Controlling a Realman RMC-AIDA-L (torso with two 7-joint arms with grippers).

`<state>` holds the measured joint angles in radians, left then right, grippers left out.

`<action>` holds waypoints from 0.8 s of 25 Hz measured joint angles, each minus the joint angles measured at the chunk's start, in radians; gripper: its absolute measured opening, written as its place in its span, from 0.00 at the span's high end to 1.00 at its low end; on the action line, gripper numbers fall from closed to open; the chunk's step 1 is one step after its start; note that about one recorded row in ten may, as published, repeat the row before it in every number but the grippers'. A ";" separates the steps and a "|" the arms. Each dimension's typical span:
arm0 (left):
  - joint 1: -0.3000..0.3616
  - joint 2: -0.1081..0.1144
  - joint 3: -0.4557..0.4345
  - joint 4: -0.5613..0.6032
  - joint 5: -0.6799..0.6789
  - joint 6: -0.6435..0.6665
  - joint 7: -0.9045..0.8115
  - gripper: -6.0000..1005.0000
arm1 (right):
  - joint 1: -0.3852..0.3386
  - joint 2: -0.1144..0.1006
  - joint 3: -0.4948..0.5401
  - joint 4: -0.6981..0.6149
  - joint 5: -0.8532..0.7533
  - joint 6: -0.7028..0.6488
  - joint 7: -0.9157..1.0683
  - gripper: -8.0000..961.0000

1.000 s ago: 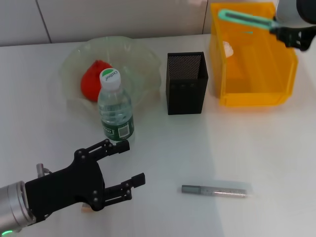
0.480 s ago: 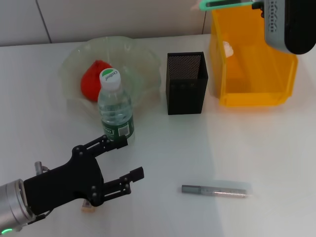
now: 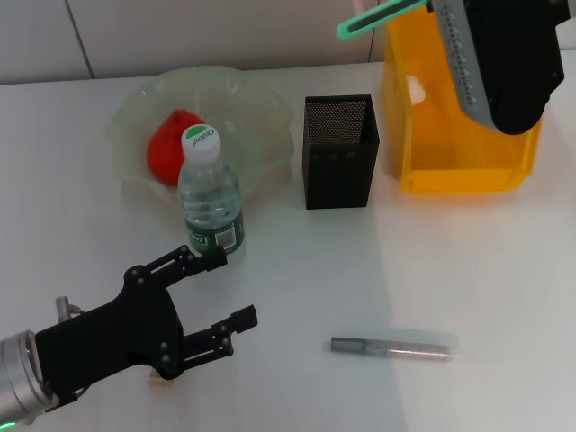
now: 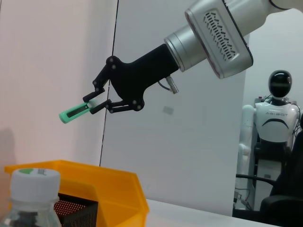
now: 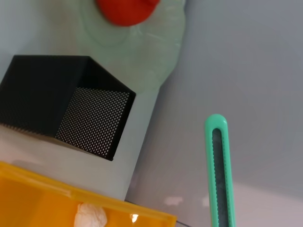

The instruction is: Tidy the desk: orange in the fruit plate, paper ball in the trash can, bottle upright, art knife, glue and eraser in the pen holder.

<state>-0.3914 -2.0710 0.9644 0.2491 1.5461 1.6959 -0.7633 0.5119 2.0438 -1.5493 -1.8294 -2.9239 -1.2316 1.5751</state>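
Observation:
My right gripper has the green art knife, high above the yellow trash can's corner. It will let go of the knife inside the black mesh pen holder (image 3: 355, 131) (image 5: 91, 128), near the holder's side toward the trash can.
My right gripper (image 4: 98, 103) is shut on the green art knife (image 3: 378, 16), held high in the air above the yellow trash can's (image 3: 459, 171) back left corner; the blade end points toward the black mesh pen holder (image 3: 337, 153). The right wrist view shows the knife (image 5: 220, 175) above the table beside the pen holder (image 5: 71, 109). My left gripper (image 3: 234, 288) hovers open just in front of the upright bottle (image 3: 209, 193). An orange (image 3: 171, 144) lies in the fruit plate (image 3: 261, 108). The paper ball (image 3: 414, 87) sits in the trash can. The grey glue stick (image 3: 391, 347) lies on the table. A small eraser (image 3: 160, 382) peeks from under my left gripper.
The pen holder stands between the fruit plate and the trash can. My right forearm (image 3: 499, 54) covers the trash can's back right. Another robot (image 4: 279, 118) stands far off in the left wrist view. White table surface lies right of the glue stick.
My right arm has swung left and upward with the art knife, from over the trash can toward the pen holder side. The left gripper has drifted slightly to the left.

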 joint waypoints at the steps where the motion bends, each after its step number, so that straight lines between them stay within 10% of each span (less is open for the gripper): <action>1: 0.001 0.000 0.001 0.000 0.000 -0.001 0.002 0.22 | 0.005 -0.005 -0.009 0.008 0.000 0.005 -0.011 0.79; 20: 0.055 -0.001 -0.002 -0.001 -0.014 -0.007 0.052 0.22 | 0.069 -0.118 -0.186 0.194 0.000 0.132 -0.119 0.78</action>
<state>-0.3361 -2.0718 0.9623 0.2478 1.5325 1.6890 -0.7113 0.5806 1.9257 -1.7352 -1.6349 -2.9237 -1.0997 1.4565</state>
